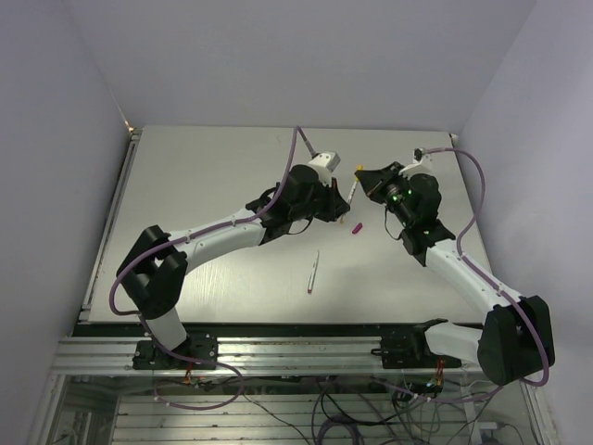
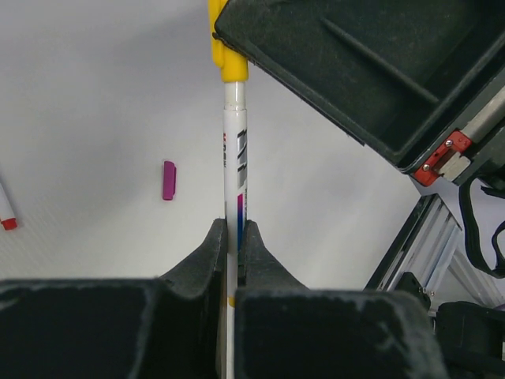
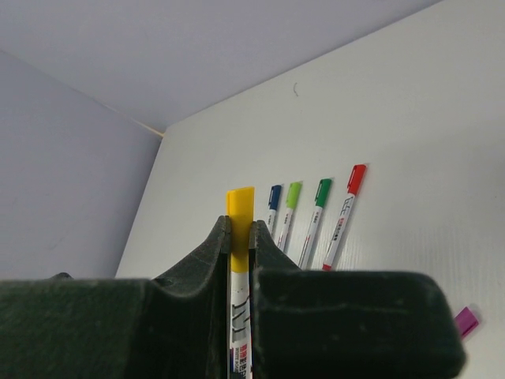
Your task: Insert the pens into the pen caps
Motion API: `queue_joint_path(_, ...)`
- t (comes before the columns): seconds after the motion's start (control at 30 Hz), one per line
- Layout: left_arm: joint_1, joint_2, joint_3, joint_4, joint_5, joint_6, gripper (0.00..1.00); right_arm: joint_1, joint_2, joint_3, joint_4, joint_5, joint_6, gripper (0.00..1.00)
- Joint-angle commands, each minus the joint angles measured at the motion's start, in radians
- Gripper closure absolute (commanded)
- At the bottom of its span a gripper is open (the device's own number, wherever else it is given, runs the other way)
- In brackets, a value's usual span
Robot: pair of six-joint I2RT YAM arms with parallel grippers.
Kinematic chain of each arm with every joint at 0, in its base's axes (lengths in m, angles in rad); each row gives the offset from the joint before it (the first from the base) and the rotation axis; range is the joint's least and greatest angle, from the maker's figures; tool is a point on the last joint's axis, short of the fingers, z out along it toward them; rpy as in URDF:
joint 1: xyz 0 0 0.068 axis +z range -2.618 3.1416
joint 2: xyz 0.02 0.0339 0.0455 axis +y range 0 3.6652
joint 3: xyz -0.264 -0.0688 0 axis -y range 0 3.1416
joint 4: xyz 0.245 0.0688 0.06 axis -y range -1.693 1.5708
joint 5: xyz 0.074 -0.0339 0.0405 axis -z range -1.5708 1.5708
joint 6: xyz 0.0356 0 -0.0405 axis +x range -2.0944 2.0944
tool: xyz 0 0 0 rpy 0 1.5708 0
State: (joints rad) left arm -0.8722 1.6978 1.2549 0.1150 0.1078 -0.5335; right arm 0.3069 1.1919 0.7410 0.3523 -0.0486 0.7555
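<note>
My left gripper is to let go of the yellow-capped pen on the table (image 1: 325,196) beside the red capped pen, beyond the purple cap.
My left gripper (image 2: 231,229) is shut on the white barrel of a pen (image 2: 235,150). My right gripper (image 3: 239,225) is shut on the yellow cap (image 3: 240,207) on that pen's end. In the top view the two grippers, left (image 1: 345,197) and right (image 1: 363,176), meet above the table's middle with the pen (image 1: 353,190) between them. A loose purple cap (image 1: 356,228) lies just below them, and it also shows in the left wrist view (image 2: 168,180). An uncapped white pen (image 1: 314,272) lies nearer the front; the red end (image 2: 6,215) in the left wrist view is the capped red pen's.
Several capped pens lie side by side on the table in the right wrist view: blue (image 3: 272,205), light green (image 3: 290,207), green (image 3: 317,212), red (image 3: 347,207). The top view does not show them. Walls close the table's back and sides.
</note>
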Motion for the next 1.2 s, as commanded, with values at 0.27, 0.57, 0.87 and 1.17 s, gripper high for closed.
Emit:
queue_joint_path(0.27,0.012,-0.015,-0.035,0.192,-0.057,-0.083,0.93,-0.002,0.002,-0.011,-0.034,-0.204,-0.023,1.00)
queue_joint_path(0.57,0.064,0.004,-0.024,0.282,-0.067,-0.158,0.93,0.006,0.007,-0.024,-0.159,-0.306,-0.096,1.00)
queue_joint_path(0.87,0.145,0.039,0.034,0.431,0.000,-0.222,0.93,0.045,0.039,0.007,-0.306,-0.250,-0.174,1.00)
queue_joint_path(1.17,0.175,0.051,0.081,0.443,0.004,-0.208,0.93,0.083,0.080,0.020,-0.365,-0.205,-0.215,1.00)
